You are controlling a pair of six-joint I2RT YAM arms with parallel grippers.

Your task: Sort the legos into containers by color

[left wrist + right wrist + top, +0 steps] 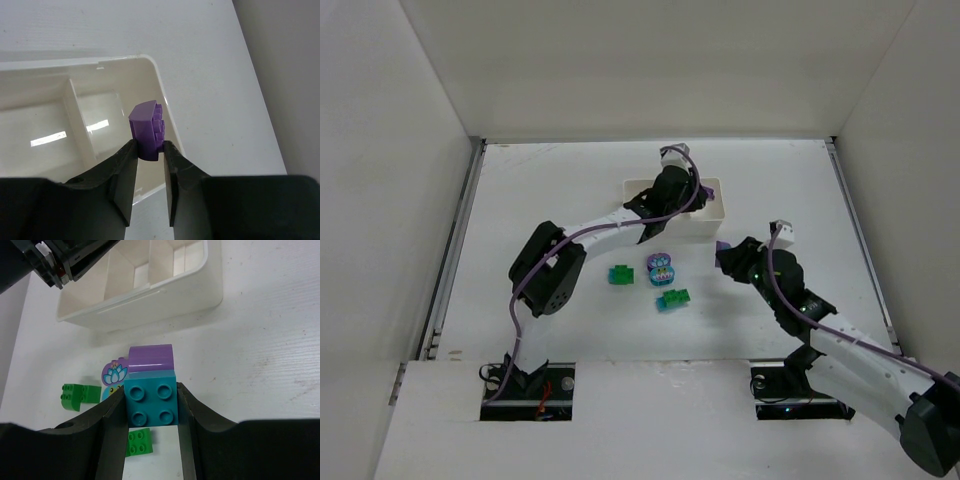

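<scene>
The robot's right gripper should release the teal lego into its left gripper, above the front side of the white tray (670,212).
My left gripper (149,150) is shut on a purple lego (146,131) and holds it above the right end compartment of the white tray (150,62). From above, the left gripper (692,193) hangs over the tray (716,218). My right gripper (150,390) is shut on a teal lego (151,404) with a purple curved lego (150,359) stuck to it, held above the table in front of the tray (150,295). From above, the right gripper (725,253) is right of the loose legos. The compartments I can see look empty.
On the table in front of the tray lie a green lego (620,274), a purple and teal clump with a lotus print (661,268), and a green and teal clump (672,298). White walls enclose the table on three sides.
</scene>
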